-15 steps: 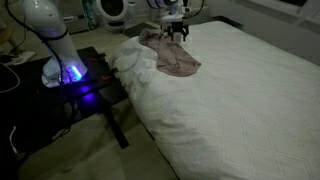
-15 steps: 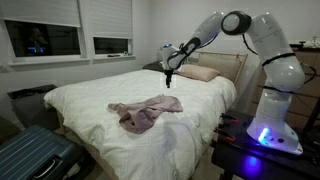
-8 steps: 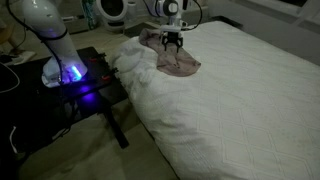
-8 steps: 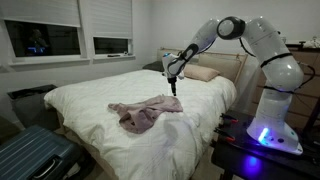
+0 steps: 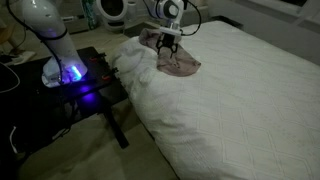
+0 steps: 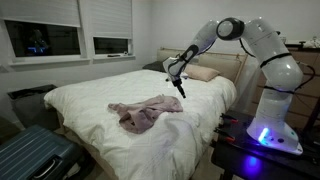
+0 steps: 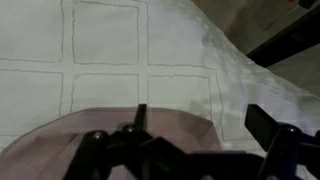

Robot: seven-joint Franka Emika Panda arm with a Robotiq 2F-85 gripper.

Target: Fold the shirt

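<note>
The shirt's corner (image 5: 159, 65) (image 7: 213, 141) nearest the dark side table is to be lifted for the fold. Next, my gripper closes on it first.
The shirt (image 5: 176, 60) is a crumpled dusty pink garment lying on the white quilted bed cover (image 5: 240, 100). It also shows in an exterior view (image 6: 145, 112) near the middle of the bed. My gripper (image 5: 166, 46) hangs open just above the shirt's edge nearest the pillow end, and it also shows in an exterior view (image 6: 180, 91). In the wrist view the open fingers (image 7: 200, 125) frame a corner of the pink shirt (image 7: 100, 135) on the quilt (image 7: 110, 50). The jaws hold nothing.
A pillow (image 6: 200, 73) lies at the head of the bed. A dark side table (image 5: 95, 75) with the arm's blue-lit base (image 5: 70, 72) stands beside the bed. A suitcase (image 6: 35, 155) stands at the bed's foot. Windows (image 6: 70, 40) are behind.
My gripper has moved down toward the shirt's edge and shifted slightly along the bed. The shirt has not moved.
</note>
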